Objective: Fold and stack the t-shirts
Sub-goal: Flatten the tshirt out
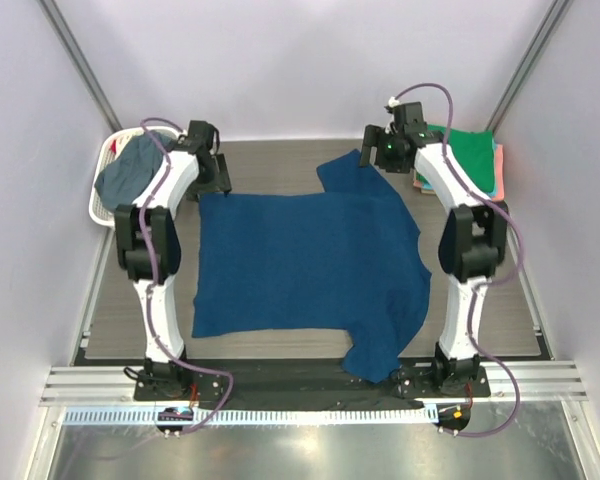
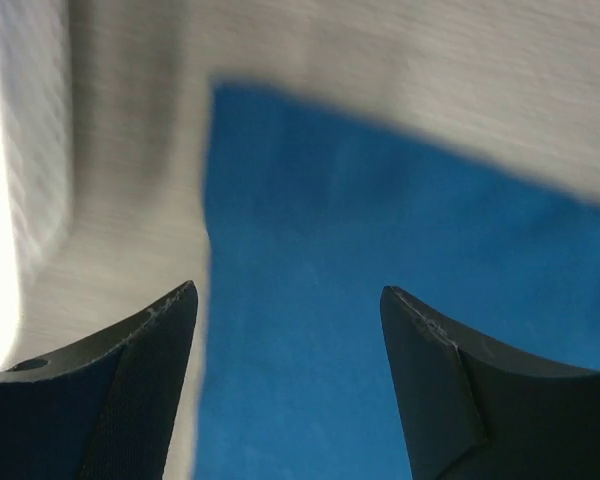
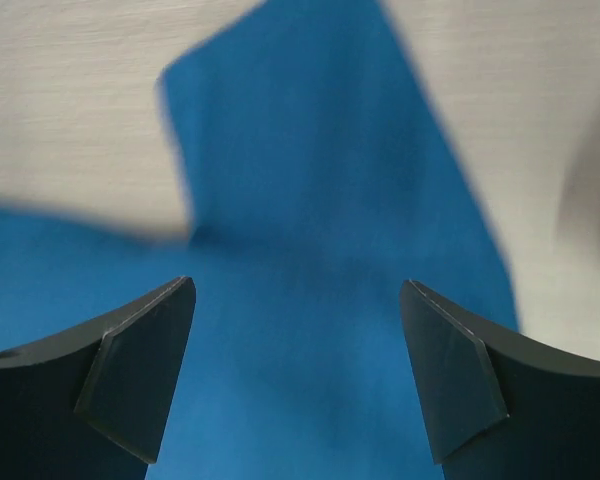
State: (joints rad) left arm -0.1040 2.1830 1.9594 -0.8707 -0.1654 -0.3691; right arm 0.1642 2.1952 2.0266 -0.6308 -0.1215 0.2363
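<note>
Next, I close my left gripper on the near hem corner [image 1: 197, 332] of the blue t-shirt, away from the sleeves.
A blue t-shirt [image 1: 300, 260] lies spread flat on the table, with one sleeve pointing to the far right and the other hanging over the near edge. My left gripper [image 1: 223, 178] hovers open over the shirt's far left corner. The left wrist view shows that corner of the blue cloth [image 2: 380, 250] below my spread fingers [image 2: 288, 290], with nothing between them. My right gripper [image 1: 372, 150] is open above the far sleeve. In the right wrist view the sleeve [image 3: 310, 200] lies under my empty right gripper [image 3: 298, 282].
A white slotted basket [image 1: 104, 160] stands at the far left and holds a slate grey-blue shirt [image 1: 130, 172]. A folded pile with a green shirt [image 1: 470, 155] on top and a coral edge [image 1: 501, 160] beneath sits at the far right. Walls close in on both sides.
</note>
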